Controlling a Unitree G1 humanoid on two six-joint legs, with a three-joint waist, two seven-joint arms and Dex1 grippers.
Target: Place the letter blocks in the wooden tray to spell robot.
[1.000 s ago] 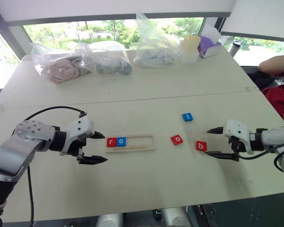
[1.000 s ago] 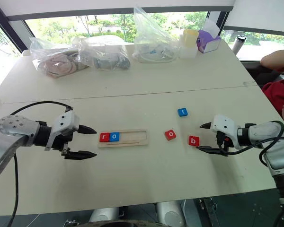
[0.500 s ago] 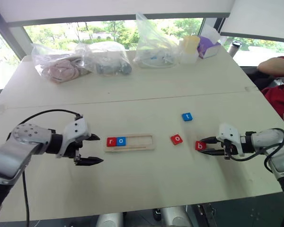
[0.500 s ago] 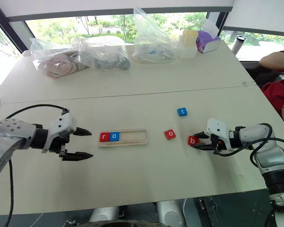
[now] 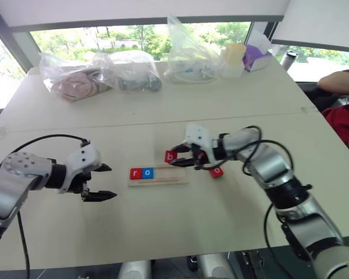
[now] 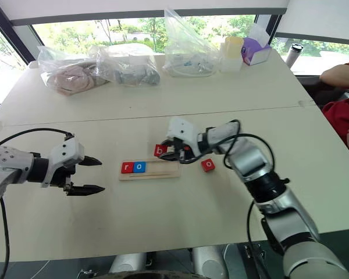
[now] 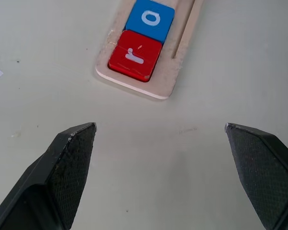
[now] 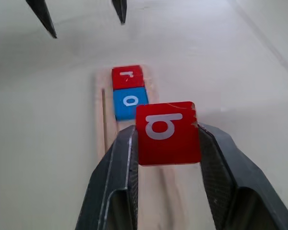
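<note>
The robot's right gripper will set the red b block down in the wooden tray (image 5: 159, 172) (image 8: 135, 132) against the blue o block.
The wooden tray (image 5: 173, 175) lies mid-table with a red r block (image 5: 135, 173) and a blue o block (image 5: 149, 172) at its left end. Just above the tray's middle hangs a red b block (image 5: 171, 156), gripped at its sides by my shut right gripper (image 8: 167, 132). Another red o block (image 5: 217, 172) lies on the table right of the tray, partly behind my right arm. Left of the tray, my left gripper (image 5: 111, 182) stands wide open and empty, pointing at the tray's left end (image 7: 134, 88).
Clear plastic bags (image 5: 99, 72) with contents, a cup (image 5: 234, 58) and a purple box (image 5: 257, 56) line the table's far side. A person's arm and red sleeve (image 5: 344, 116) are at the right edge. Bare tabletop lies in front of the tray.
My right gripper shut on the b block at the right, lifted it and swung it left to above the tray. My left gripper drew back a little to the left, still open.
</note>
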